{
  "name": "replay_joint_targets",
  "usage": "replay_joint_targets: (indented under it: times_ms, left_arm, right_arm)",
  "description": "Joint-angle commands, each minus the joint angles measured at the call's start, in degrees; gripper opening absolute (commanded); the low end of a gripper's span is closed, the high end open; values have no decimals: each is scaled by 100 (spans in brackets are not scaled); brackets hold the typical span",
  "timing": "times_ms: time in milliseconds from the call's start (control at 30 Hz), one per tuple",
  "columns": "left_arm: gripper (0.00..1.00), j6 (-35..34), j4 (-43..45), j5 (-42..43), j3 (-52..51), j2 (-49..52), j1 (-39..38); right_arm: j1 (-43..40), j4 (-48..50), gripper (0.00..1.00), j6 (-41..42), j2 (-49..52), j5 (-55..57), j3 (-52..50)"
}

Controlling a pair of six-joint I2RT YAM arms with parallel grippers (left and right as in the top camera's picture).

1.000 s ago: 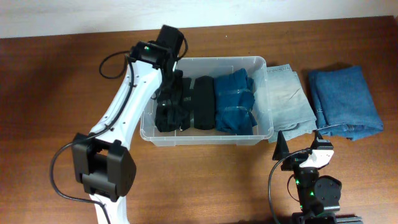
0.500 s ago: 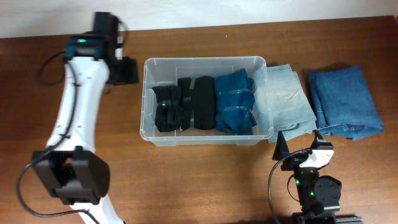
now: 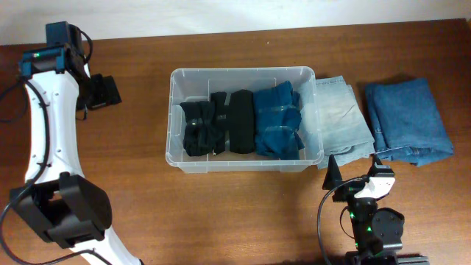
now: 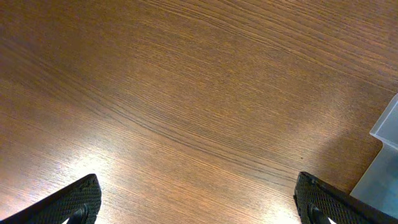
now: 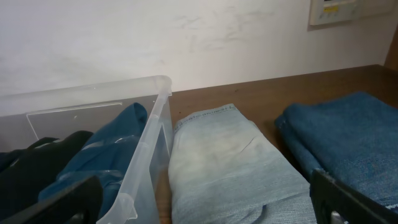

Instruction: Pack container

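Note:
The robot's right gripper should next go to the folded light blue jeans and close on the jeans' long edge (image 3: 353, 112) (image 5: 263, 147) facing the mid-blue pair, around the middle of that edge.
The clear plastic container (image 3: 243, 71) stands mid-table. Inside it lie a black garment (image 3: 197, 129), a black roll (image 3: 240, 121) and folded dark blue jeans (image 3: 278, 121), side by side. My left gripper (image 3: 103, 91) hovers over bare wood well left of the container, open and empty. In the left wrist view its fingertips (image 4: 79, 198) stand wide apart, with a container corner (image 4: 387, 158) at the right edge. My right gripper (image 3: 355, 174) rests near the front edge, open and empty. It faces the container's right wall (image 5: 148, 140) and light blue jeans (image 5: 230, 168).
Folded light blue jeans (image 3: 341, 116) lie against the container's right side. A folded mid-blue pair (image 3: 408, 118) lies farther right, also seen in the right wrist view (image 5: 348, 134). A white wall runs behind the table's far edge.
My left arm has lifted out of the container's left end and swung far left. Its gripper has gone from shut to open, and the black garment stays in the container.

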Motion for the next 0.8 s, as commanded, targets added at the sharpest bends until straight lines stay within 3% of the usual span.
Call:
replay_joint_targets:
  times_ms: [0,367,600,767]
  left_arm:
    - [99,13,-7,-44,76,-140,20]
    - [99,13,-7,-44,76,-140,20]
    - [99,13,-7,-44,76,-140,20]
    - [99,13,-7,-44,76,-140,20]
  right_arm:
    - [39,-24,98,39,-48,-11,-42]
    - [39,-140,98,214,-48,-518,142]
    - [31,-1215,99,695,304,-245,1615]
    - [31,-1899,99,1099,1207,-46,3025]
